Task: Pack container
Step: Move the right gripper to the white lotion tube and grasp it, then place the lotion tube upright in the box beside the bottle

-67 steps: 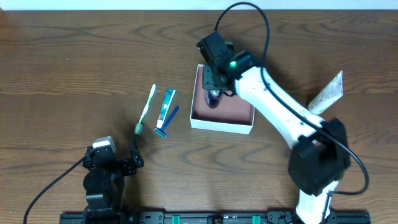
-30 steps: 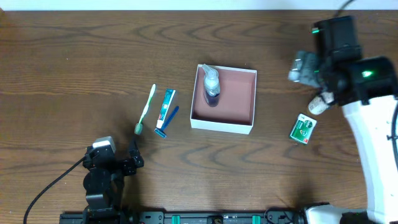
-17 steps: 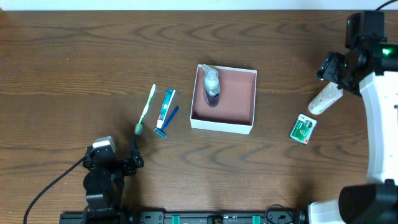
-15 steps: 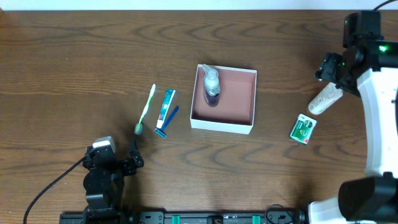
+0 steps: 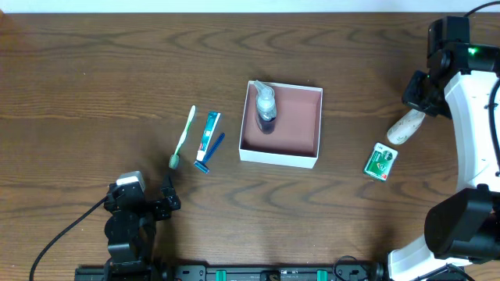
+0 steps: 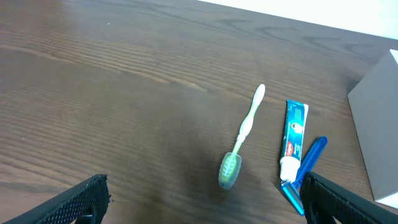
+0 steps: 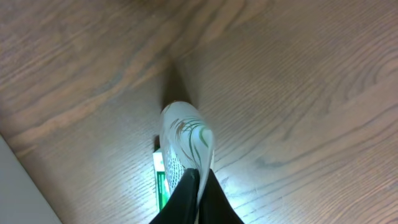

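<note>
The robot's right gripper needs to set the white tube, now hanging from the fingers, down on the container's pinkish-brown bottom close beside the clear bottle [image 5: 287, 110].
The container [image 5: 311, 158], a white-walled box with a pinkish-brown floor, sits mid-table; its wall shows at the right edge of the left wrist view [image 6: 379, 137]. A small clear bottle [image 5: 266, 104] lies inside it. My right gripper [image 5: 419, 100] is at the far right, shut on a white tube with a green print [image 5: 405, 128], seen hanging from the fingers [image 7: 198, 174] in the right wrist view [image 7: 186, 140]. A green-white toothbrush [image 5: 183, 136], a toothpaste tube [image 5: 210, 130] and a blue razor [image 5: 209, 153] lie left of the container. My left gripper [image 5: 167, 196] is open and empty [image 6: 202, 186].
A small green packet [image 5: 381, 162] lies on the table just below the white tube; it also shows under it in the right wrist view [image 7: 160, 182]. The toothbrush [image 6: 244, 137], toothpaste tube [image 6: 294, 140] and razor [image 6: 305, 174] lie just ahead of the left fingers.
The right arm has left the bottle in the container, swung to the far right and now holds the white tube. The left arm has not moved.
</note>
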`<state>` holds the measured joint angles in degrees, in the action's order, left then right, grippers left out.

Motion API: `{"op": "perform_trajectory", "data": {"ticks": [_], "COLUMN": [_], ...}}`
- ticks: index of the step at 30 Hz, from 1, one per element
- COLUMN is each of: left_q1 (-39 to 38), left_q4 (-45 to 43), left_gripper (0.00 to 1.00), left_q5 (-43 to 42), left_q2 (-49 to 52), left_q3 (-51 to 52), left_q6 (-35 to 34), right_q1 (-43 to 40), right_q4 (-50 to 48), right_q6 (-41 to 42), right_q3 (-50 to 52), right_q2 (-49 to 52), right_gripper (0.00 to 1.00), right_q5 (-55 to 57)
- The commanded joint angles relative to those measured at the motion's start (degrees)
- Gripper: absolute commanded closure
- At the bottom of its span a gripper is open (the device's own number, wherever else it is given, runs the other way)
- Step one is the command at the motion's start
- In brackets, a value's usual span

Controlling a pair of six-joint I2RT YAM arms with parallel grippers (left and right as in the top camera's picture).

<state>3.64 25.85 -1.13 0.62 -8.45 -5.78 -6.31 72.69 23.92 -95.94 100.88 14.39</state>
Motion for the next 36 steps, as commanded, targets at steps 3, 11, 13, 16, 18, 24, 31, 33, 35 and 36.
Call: {"op": "perform_trajectory", "data": {"ticks": [3, 11, 13, 16, 18, 24, 31, 33, 35, 36], "left_q1": [-0.2, -0.2, -0.2, -0.2, -0.2, -0.2, -0.2, -0.2, -0.2, -0.2], "left_q4": [0.1, 0.1, 0.1, 0.1, 0.1, 0.1, 0.1, 0.1, 0.1, 0.1], "left_gripper": [0.02, 0.02, 0.02, 0.02, 0.02, 0.02, 0.02, 0.02, 0.02, 0.02], "left_q5": [0.0, 0.0, 0.0, 0.0, 0.0, 0.0, 0.0, 0.0, 0.0, 0.0], "left_q2": [-0.4, -0.4, -0.4, -0.4, -0.4, -0.4, -0.4, -0.4, -0.4, -0.4], "left_q3": [1.0, 1.0, 1.0, 1.0, 1.0, 1.0, 1.0, 1.0, 1.0, 1.0], "left_q6": [-0.1, -0.1, -0.1, -0.1, -0.1, -0.1, -0.1, -0.1, -0.1, -0.1], "right_q1": [-0.3, 4.2, 6.7, 12.3, 16.8, 28.2, 31.9, 32.3, 32.7, 32.8], "right_q4": [0.4, -0.1, -0.5, -0.8, -1.7, -2.2, -3.1, -4.3, -6.2, -7.0], "right_q6": [0.2, -0.3, -0.9, -0.8, -0.7, 2.2, 3.9, 3.9, 3.9, 3.9], "right_q3": [0.0, -4.2, -5.9, -8.1, -8.4, -8.3, -8.3, -8.3, -8.3, -8.3], "right_q2": [-0.4, -10.1, -12.9, -16.7, -18.3, -16.9, -9.2, -6.4, -3.4, -2.1], "right_gripper": [0.99, 0.99, 0.99, 0.99, 0.99, 0.99, 0.99, 0.98, 0.99, 0.99], "right_q5": [0.5, -2.8, -4.6, -5.5, -5.8, -5.6, -6.1, -6.1, -6.1, -6.1]}}
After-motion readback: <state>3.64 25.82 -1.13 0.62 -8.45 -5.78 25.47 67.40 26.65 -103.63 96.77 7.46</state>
